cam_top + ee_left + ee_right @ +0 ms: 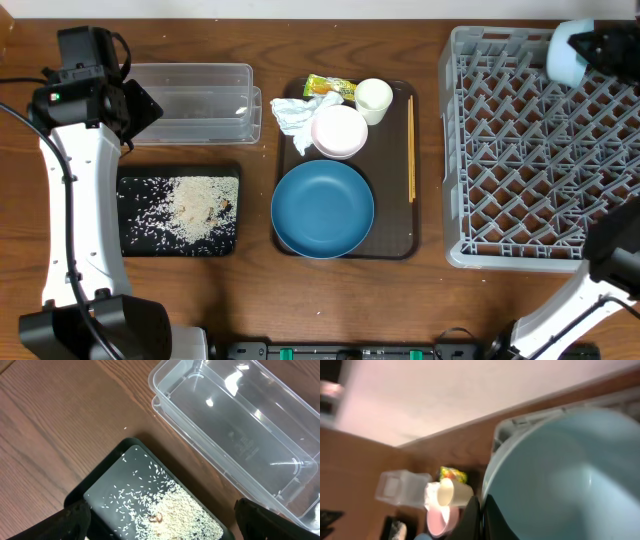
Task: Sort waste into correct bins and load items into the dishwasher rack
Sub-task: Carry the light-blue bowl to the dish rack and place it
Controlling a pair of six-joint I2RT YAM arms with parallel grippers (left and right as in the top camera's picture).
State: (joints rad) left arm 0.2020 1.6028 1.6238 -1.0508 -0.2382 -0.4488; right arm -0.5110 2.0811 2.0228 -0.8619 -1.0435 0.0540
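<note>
My right gripper is holding the small light-blue bowl above the rack's far corner. It will let go of it on the pegs (570, 89) near the grey dishwasher rack's far edge.
My right gripper (482, 520) is shut on the rim of the small light-blue bowl (560, 475), held above the far corner of the grey dishwasher rack (520, 160). My left gripper (165, 522) is open, hovering over the black tray (100, 490) that holds white rice crumbs (190, 208), beside the clear tub (195, 100). On the brown serving tray (395, 245) lie the dark-blue dish (322, 208), pink bowl (339, 131), cream cup (374, 100), crumpled napkin (297, 113), yellow-green wrapper (330, 87) and chopsticks (411, 148).
The white left arm (75, 210) runs down the table's left side. The right arm (600, 280) rises at the rack's near right corner. Bare wood shows between the bins, the serving tray and the rack.
</note>
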